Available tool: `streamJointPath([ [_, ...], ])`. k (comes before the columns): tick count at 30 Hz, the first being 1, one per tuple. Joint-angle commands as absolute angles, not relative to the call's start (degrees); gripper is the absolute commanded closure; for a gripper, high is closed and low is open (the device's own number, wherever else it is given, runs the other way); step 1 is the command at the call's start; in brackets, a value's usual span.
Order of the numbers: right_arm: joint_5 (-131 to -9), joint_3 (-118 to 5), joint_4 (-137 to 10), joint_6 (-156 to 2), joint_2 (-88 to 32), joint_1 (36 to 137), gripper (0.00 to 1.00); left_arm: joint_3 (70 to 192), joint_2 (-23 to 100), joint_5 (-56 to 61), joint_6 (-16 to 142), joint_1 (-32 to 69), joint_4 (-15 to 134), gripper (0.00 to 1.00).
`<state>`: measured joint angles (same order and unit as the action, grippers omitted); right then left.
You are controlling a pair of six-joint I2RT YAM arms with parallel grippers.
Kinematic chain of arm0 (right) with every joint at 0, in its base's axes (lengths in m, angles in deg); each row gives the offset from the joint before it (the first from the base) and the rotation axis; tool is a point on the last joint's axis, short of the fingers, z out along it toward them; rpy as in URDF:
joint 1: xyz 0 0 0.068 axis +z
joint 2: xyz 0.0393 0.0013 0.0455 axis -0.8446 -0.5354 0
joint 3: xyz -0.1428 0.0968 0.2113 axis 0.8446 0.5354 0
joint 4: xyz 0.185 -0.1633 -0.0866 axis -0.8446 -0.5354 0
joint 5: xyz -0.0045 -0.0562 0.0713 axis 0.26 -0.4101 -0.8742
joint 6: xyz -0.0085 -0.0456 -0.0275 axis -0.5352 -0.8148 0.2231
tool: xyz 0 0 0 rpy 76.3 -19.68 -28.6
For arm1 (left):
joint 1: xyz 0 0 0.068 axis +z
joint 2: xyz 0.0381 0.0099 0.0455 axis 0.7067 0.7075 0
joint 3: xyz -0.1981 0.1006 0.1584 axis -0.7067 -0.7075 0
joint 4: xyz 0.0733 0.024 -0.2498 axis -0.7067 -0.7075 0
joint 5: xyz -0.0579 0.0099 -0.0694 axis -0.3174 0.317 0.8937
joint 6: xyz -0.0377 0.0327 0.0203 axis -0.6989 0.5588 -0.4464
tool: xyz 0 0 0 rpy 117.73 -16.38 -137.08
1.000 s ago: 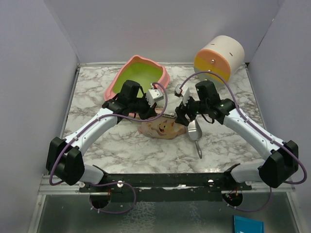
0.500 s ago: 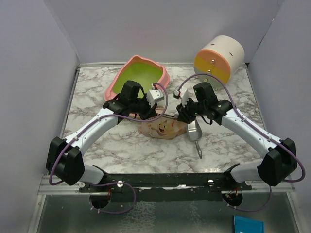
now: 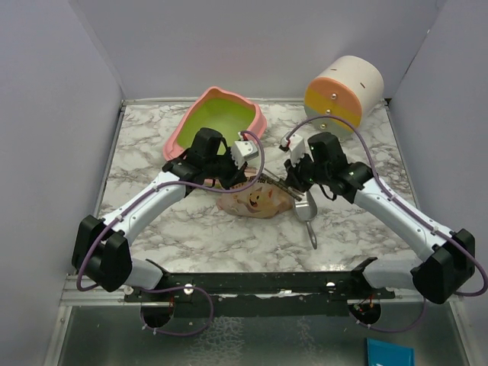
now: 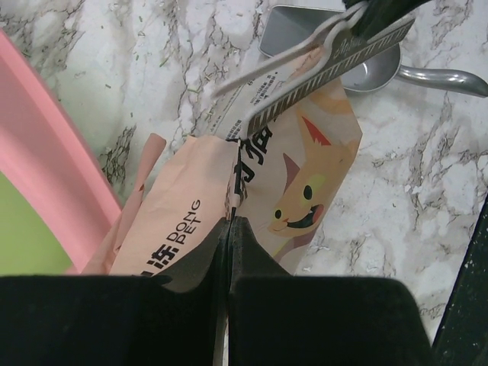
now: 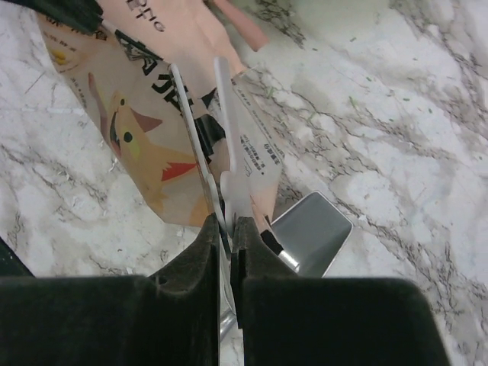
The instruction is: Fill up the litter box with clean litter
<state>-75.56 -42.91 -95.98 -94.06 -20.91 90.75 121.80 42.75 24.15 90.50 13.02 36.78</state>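
Note:
The clip, no longer clamped along the pouch's top, will be set down by my right gripper on the bare table (image 3: 345,195) beside the grey scoop, away from the pouch.
The pink litter box (image 3: 183,130) with its lime-green inside stands at the back left; its rim (image 4: 46,152) shows beside the pouch. A beige-orange cat pouch (image 3: 255,202) lies mid-table, a white clip (image 4: 305,65), its jaws open, coming off its top. My left gripper (image 4: 230,221) is shut on the pouch's left edge (image 4: 175,221). My right gripper (image 5: 227,221) is shut on the end of the clip (image 5: 229,130) at the pouch (image 5: 145,152). In the top view the two grippers (image 3: 238,171) (image 3: 288,183) flank the pouch. The clean litter is hidden.
A grey metal scoop (image 3: 307,210) lies right of the pouch, its bowl (image 5: 309,232) just beside my right fingers and its handle pointing toward the near edge. A round cream, orange and yellow cabinet (image 3: 343,91) stands at the back right. Walls enclose the table.
My right gripper has gone from open to shut on the clip, and its arm has shifted slightly. The left gripper keeps its hold on the pouch.

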Motion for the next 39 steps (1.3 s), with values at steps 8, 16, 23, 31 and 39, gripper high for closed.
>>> streamJointPath([
  [8, -47.34, -40.74, -99.60, -73.00, -14.49, 75.69, 0.99, 119.86, 38.36, 22.04, 87.13, 12.71, 41.62, 1.00],
  [16, -54.27, -28.42, -87.72, -60.97, -18.62, 60.87, 0.99, 118.30, 36.22, 20.23, 82.94, 12.71, 46.66, 0.97],
  [23, -53.61, -25.92, -83.68, -57.71, -25.60, 59.05, 0.99, 117.72, 32.66, 17.77, 80.40, 12.67, 46.79, 0.80],
  [31, -52.07, -23.73, -82.23, -58.14, -24.81, 58.14, 0.80, 118.03, 29.84, 1.77, 72.15, 12.97, 43.46, 0.42],
  [39, -57.28, -25.59, -86.30, -60.89, -14.59, 58.15, 0.23, 129.99, 38.01, 9.17, 54.21, 26.93, 30.89, 0.27],
])
